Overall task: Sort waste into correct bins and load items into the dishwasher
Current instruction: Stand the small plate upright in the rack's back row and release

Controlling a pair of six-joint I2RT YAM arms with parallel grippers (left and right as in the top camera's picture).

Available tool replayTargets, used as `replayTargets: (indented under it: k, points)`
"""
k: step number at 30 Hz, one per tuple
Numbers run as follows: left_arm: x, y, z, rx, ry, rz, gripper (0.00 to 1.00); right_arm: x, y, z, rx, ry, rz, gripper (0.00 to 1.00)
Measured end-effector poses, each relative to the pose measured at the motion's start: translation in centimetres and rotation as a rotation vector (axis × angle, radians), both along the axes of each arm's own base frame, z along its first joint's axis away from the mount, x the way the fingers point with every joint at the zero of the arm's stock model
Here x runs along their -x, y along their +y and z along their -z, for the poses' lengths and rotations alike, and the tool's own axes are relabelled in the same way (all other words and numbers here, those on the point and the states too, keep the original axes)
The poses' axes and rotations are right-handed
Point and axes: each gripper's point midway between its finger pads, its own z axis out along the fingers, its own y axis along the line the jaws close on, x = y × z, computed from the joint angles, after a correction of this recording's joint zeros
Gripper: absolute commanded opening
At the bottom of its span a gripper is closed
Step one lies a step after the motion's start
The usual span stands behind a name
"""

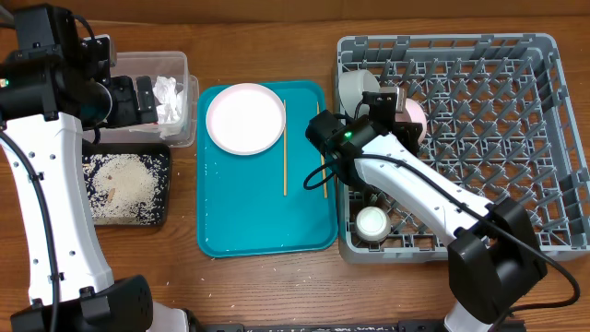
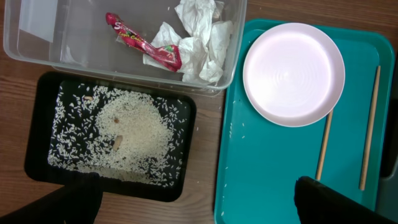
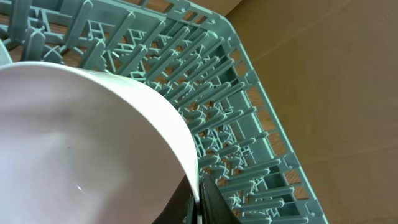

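My right gripper will let go of the pink plate in the grey rack (image 1: 369, 146), in the spot between the whitish bowl and the white cup.
My right gripper (image 1: 398, 103) is shut on the rim of the pink plate (image 1: 416, 116), holding it on edge among the pegs of the grey dish rack (image 1: 489, 138). In the right wrist view the fingers (image 3: 200, 199) pinch the plate's edge (image 3: 93, 137) over the rack's lattice (image 3: 249, 124). A whitish bowl (image 1: 355, 88) and a white cup (image 1: 371, 221) are in the rack. The white plate (image 1: 245, 118) and two chopsticks (image 1: 285, 148) lie on the teal tray. My left gripper (image 1: 147, 100) is open and empty (image 2: 199, 208) by the clear tub (image 1: 175, 63).
The clear tub (image 2: 37, 37) holds white napkins (image 2: 199, 43) and a red wrapper (image 2: 146, 45). The black tray (image 2: 37, 155) below it holds rice grains (image 2: 124, 130). The teal tray (image 1: 258, 221) carries a few stray grains. My right arm crosses the rack's left side.
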Motion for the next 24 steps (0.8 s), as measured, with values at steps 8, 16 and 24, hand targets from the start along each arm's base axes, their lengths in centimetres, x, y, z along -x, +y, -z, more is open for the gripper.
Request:
replayTargets:
  k: [8, 16, 24]
  points:
    - [0.0, 0.0, 0.0, 0.0, 0.0, 0.0, 1.0, 0.13, 0.2, 0.56, -0.031, 0.017, 0.003, 0.04]
    - [0.0, -0.01, 0.0, 0.0, 0.0, 0.0, 1.0, 0.19, 0.26, 0.73, -0.041, 0.022, 0.005, 0.04]
    - [0.0, 0.0, 0.0, 0.0, 0.0, 0.0, 1.0, 0.28, -0.18, 0.06, 0.015, 0.028, -0.003, 0.04]
